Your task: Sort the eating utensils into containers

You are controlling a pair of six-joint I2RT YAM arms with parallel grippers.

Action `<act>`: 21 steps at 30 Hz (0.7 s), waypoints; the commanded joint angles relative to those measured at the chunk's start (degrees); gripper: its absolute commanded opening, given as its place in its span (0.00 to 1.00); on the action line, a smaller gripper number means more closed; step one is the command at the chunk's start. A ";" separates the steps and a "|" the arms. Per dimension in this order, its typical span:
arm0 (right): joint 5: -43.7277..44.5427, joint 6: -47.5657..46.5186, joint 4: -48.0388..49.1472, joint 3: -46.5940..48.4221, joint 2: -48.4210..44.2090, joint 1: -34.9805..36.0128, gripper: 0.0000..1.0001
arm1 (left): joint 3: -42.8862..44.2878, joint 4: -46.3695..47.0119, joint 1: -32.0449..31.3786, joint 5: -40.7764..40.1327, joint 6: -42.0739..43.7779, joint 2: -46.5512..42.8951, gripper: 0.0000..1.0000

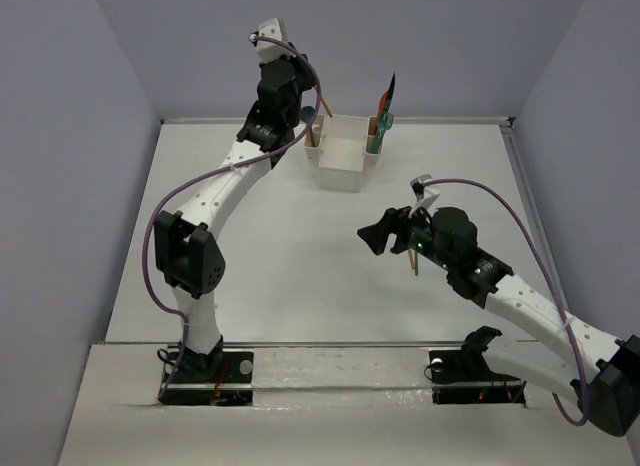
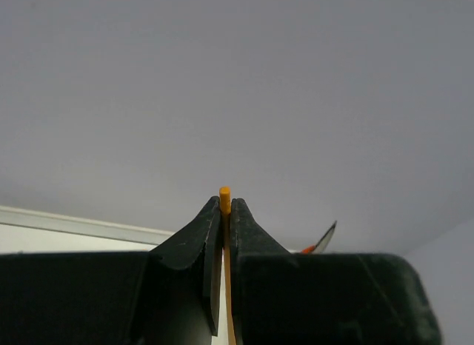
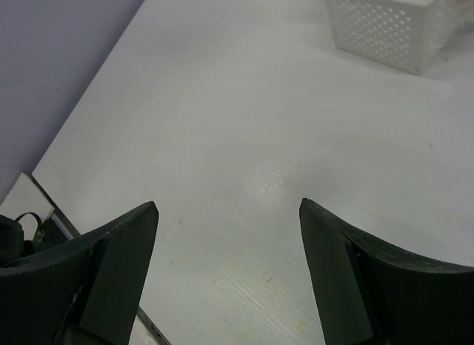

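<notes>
The robot's right gripper needs to next close on the near half (image 1: pixel 411 255) of the orange chopstick that lies on the table next to the teal chopstick.
The white caddy (image 1: pixel 343 156) stands at the far middle of the table. Teal, orange and dark grey utensils (image 1: pixel 383 111) stand upright in its right side compartment. My left gripper (image 1: pixel 303 114) hovers at the caddy's left side, shut on an orange chopstick (image 2: pixel 224 193) whose tip pokes out between the fingers; the gripper (image 2: pixel 224 206) shows closed in the left wrist view. My right gripper (image 1: pixel 380 236) is open and empty above bare table in the middle right, and its jaws (image 3: pixel 228 208) stand wide apart. A thin orange stick (image 1: pixel 413 258) shows beside the right wrist, partly hidden.
A dark grey utensil tip (image 2: pixel 326 238) shows past the left fingers. The caddy's perforated wall (image 3: pixel 385 30) is at the top right of the right wrist view. Grey walls enclose the table on the left, back and right.
</notes>
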 commanded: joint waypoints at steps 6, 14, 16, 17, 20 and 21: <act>4.46 -1.22 0.00 -2.86 -1.64 0.50 0.83 | 16.95 2.86 1.75 -6.73 9.15 14.12 0.00; 5.17 -1.48 0.18 -4.27 -1.81 0.50 0.83 | 21.08 7.25 1.75 -7.88 12.66 20.90 0.00; 5.17 -1.31 0.18 -4.45 -1.90 0.50 0.83 | 22.14 7.61 1.75 -7.70 13.46 21.78 0.00; 5.17 -1.31 0.18 -4.62 -1.99 0.50 0.83 | 22.40 7.87 1.75 -7.61 13.72 22.22 0.00; 5.08 -1.22 0.27 -4.97 -1.99 0.50 0.83 | 23.11 8.49 1.75 -7.26 14.16 24.15 0.00; 6.73 -1.13 0.35 -4.97 -1.99 0.50 0.83 | 23.19 8.66 1.75 -7.17 14.25 24.51 0.00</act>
